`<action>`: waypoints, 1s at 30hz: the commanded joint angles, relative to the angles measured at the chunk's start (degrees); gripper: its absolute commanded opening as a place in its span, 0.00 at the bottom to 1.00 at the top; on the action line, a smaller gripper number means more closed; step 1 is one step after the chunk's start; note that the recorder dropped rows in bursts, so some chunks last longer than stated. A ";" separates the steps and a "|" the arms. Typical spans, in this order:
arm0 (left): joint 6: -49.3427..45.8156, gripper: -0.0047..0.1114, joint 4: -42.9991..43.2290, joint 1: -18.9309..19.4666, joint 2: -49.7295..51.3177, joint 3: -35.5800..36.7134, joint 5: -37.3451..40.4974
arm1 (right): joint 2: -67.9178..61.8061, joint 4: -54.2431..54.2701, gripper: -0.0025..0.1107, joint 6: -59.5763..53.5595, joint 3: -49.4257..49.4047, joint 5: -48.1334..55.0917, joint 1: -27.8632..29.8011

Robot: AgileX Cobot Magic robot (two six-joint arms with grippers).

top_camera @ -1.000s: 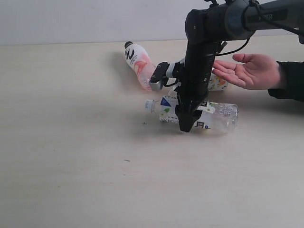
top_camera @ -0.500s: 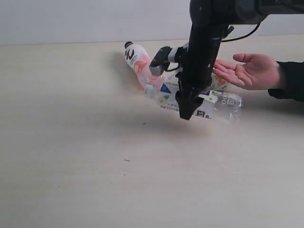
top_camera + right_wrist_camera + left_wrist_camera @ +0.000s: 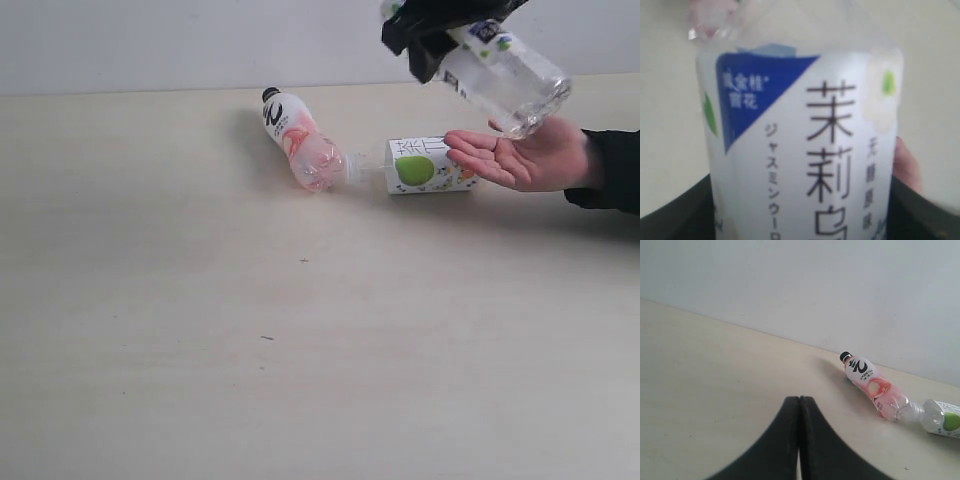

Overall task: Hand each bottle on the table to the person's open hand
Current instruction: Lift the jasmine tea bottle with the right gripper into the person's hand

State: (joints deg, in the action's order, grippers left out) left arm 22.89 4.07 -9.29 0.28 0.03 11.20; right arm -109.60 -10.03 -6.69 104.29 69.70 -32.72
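Observation:
I need to lay the clear bottle with my right gripper across the palm of the open hand (image 3: 515,138), beside the white-green bottle.
My right gripper (image 3: 432,40) is shut on a clear bottle with a white and blue label (image 3: 505,75), held tilted in the air just above the person's open hand (image 3: 525,155). In the right wrist view that bottle (image 3: 805,150) fills the picture between the dark fingers (image 3: 685,210), with a fingertip of the hand (image 3: 905,165) behind it. A pink-labelled bottle with a black cap (image 3: 298,138) lies on the table (image 3: 200,330). A bottle with a white-green label (image 3: 425,166) lies beside it, next to the hand. My left gripper (image 3: 799,399) is shut and empty; the pink bottle (image 3: 872,386) lies beyond it.
The person's black sleeve (image 3: 610,170) rests on the table at the right edge. A pale wall (image 3: 150,40) runs behind the table. A few tiny dark specks (image 3: 267,338) mark the tabletop.
My right gripper has lifted the white and blue labelled bottle off the table and carried it up and to the right, over the open hand. The two other bottles have stayed put.

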 commanded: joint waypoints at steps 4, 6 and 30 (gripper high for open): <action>-0.14 0.04 0.24 -0.16 -0.28 -0.03 0.18 | 1.67 -0.55 0.02 8.39 0.63 0.27 5.24; -0.14 0.04 0.24 -0.16 -0.28 -0.03 0.18 | 1.25 2.83 0.02 8.39 -0.08 0.27 7.38; -0.14 0.04 0.24 -0.16 -0.28 -0.03 0.18 | -9.19 1.74 0.02 13.71 -6.86 -5.67 10.84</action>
State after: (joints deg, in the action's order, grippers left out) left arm 22.89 4.07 -9.29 0.28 0.03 11.20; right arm -117.90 -6.35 4.96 97.60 66.44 -22.06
